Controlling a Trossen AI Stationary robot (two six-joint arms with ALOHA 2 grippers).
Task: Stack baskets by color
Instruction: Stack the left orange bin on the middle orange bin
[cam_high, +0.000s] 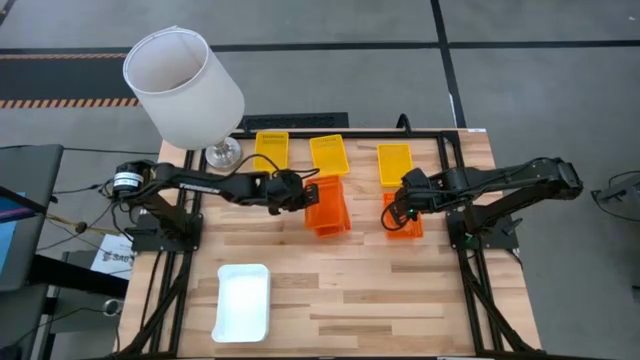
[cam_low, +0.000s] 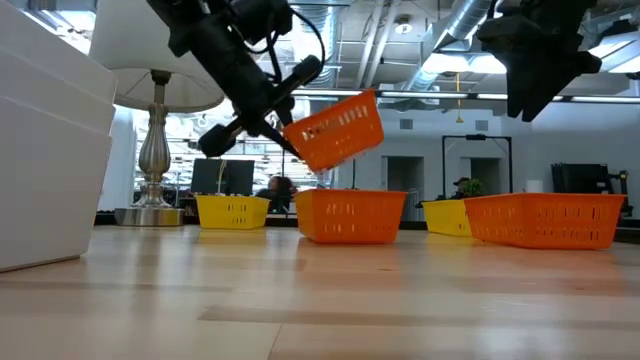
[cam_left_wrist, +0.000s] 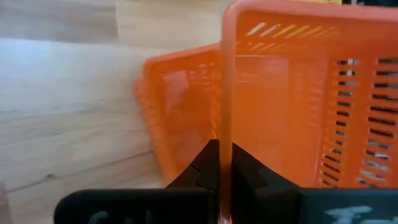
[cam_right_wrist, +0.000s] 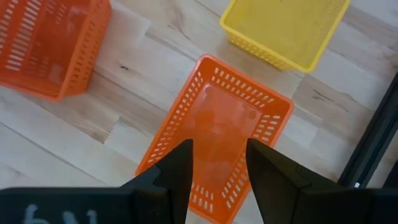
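Observation:
I will use my left gripper to let go of the orange basket nested inside the second orange basket (cam_high: 326, 219) (cam_left_wrist: 194, 113) that stands on the table beneath it.
My left gripper (cam_high: 297, 192) is shut on an orange basket (cam_low: 337, 130) and holds it tilted in the air over a second orange basket (cam_low: 350, 215), which stands on the table. My right gripper (cam_right_wrist: 219, 163) hangs open above a third orange basket (cam_right_wrist: 217, 127) at the table's right and touches nothing. Three yellow baskets (cam_high: 271, 148) (cam_high: 329, 154) (cam_high: 394, 164) stand in a row along the far edge. A white basket (cam_high: 244, 300) lies near the front left. My left gripper pinches one wall of the orange basket at its rim (cam_left_wrist: 225, 134), one finger (cam_left_wrist: 202, 168) outside and the other (cam_left_wrist: 247, 169) inside. It comes from the table's left, slanting down. The basket hangs tilted, lifted clear above the second orange basket.
A big white lampshade (cam_high: 185, 85) on a silver lamp foot (cam_high: 223, 153) stands at the far left corner. A black frame rail (cam_high: 445, 190) runs along the table's right side. Bare wood lies across the table's near half, right of the white basket.

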